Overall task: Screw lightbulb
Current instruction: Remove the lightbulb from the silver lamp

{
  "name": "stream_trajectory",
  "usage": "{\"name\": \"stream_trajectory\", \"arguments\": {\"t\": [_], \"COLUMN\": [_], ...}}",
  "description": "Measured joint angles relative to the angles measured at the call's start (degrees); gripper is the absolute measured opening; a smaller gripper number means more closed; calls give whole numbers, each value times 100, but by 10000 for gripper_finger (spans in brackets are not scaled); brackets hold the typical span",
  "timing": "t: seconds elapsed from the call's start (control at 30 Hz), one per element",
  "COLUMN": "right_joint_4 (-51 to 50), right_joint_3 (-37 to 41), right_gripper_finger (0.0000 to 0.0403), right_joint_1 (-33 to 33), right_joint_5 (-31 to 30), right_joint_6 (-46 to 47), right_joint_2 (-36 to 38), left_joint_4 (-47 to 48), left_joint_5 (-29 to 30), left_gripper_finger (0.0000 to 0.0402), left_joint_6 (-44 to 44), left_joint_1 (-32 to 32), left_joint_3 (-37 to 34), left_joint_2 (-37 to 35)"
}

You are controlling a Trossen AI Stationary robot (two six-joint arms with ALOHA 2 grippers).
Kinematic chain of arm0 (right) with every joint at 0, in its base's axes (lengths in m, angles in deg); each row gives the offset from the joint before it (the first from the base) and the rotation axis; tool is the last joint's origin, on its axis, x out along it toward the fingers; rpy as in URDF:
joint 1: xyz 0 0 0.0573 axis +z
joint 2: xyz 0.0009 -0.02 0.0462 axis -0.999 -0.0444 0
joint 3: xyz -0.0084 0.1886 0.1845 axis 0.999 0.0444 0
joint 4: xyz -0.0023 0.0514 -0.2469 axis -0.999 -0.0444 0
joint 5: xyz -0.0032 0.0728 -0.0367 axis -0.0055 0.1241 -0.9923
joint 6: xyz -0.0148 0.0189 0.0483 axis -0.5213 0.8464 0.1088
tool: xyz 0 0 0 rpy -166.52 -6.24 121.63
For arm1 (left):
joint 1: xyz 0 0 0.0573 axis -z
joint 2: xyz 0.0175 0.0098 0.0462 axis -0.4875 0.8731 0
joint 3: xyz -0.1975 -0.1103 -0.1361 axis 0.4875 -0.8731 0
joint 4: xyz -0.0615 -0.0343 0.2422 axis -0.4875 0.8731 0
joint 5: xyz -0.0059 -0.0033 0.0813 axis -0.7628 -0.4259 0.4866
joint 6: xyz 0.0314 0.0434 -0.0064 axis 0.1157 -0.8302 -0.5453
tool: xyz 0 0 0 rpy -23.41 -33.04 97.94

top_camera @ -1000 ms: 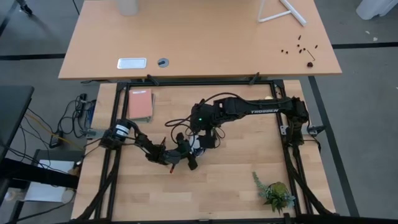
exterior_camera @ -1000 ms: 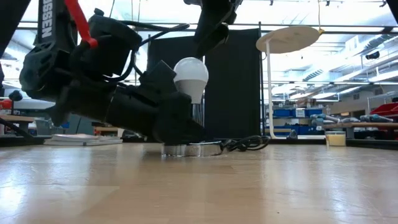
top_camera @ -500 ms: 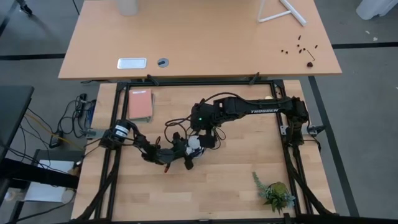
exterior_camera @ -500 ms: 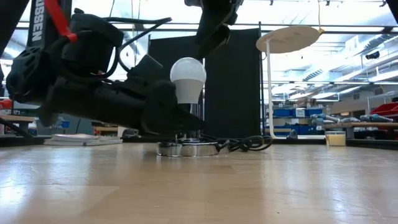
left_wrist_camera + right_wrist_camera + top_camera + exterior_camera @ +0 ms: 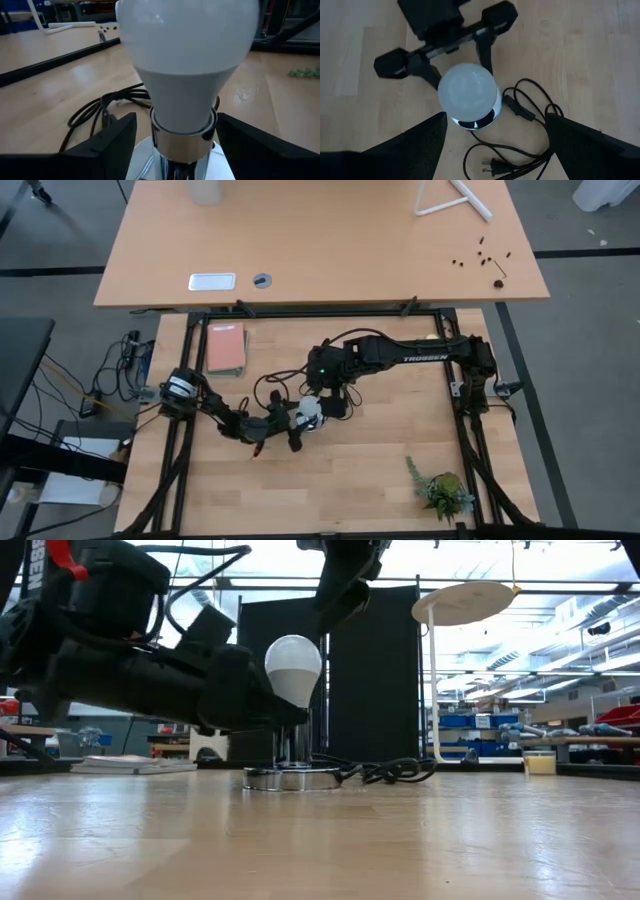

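My left gripper will grip lower on the silver socket (image 5: 180, 167), as it is high by the bulb's neck now, and steady it before my right gripper takes the bulb.
The white lightbulb (image 5: 293, 668) stands about upright with its screw end down in the round silver socket base (image 5: 290, 779), whose black cord (image 5: 520, 135) trails off over the table. My left gripper (image 5: 176, 145) lies low and level. It is open, with one finger on each side of the socket's silver collar. It also shows in the high view (image 5: 298, 422). My right gripper (image 5: 495, 150) hangs open above the bulb (image 5: 467, 92), clear of it, and shows in the low view (image 5: 345, 585). My left gripper comes in level from the table's left side, its fingers (image 5: 112, 140) flanking the socket collar (image 5: 182, 132) just below the bulb. A gap shows beside one finger. The other finger stands right at the collar, and I cannot tell whether it touches.
A pink notebook (image 5: 225, 348) lies at the table's far left. A small green plant (image 5: 440, 492) lies near the front right corner. The cord's plug (image 5: 492, 167) lies beside the base. A separate desk (image 5: 320, 240) stands beyond the far edge.
My left gripper has drawn back toward the table's left edge and levelled out. The bulb and the socket base have shifted a little the same way. The bulb leaned slightly a second ago and now stands about upright.
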Motion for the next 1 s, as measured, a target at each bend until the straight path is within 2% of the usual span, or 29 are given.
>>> {"name": "stream_trajectory", "arguments": {"t": [0.2, 0.6, 0.87, 1.0], "right_joint_4": [25, 53, 55, 177], "right_joint_3": [0, 0, 0, 2], "right_gripper_finger": [346, 346, 346, 346], "right_joint_1": [-7, -4, 17, 45], "right_joint_5": [-2, -20, -20, -57], "right_joint_6": [-2, 54, 61, 444], "right_joint_2": [0, 1, 2, 2], "left_joint_4": [115, 361, 356, 371], "left_joint_5": [-314, -317, -315, -315], "left_gripper_finger": [275, 274, 257, 250], "left_joint_6": [181, 194, 290, 291], "left_joint_1": [0, 0, 0, 0], "left_joint_3": [-87, -27, -27, -27], "left_joint_2": [-71, -69, -69, -69]}}
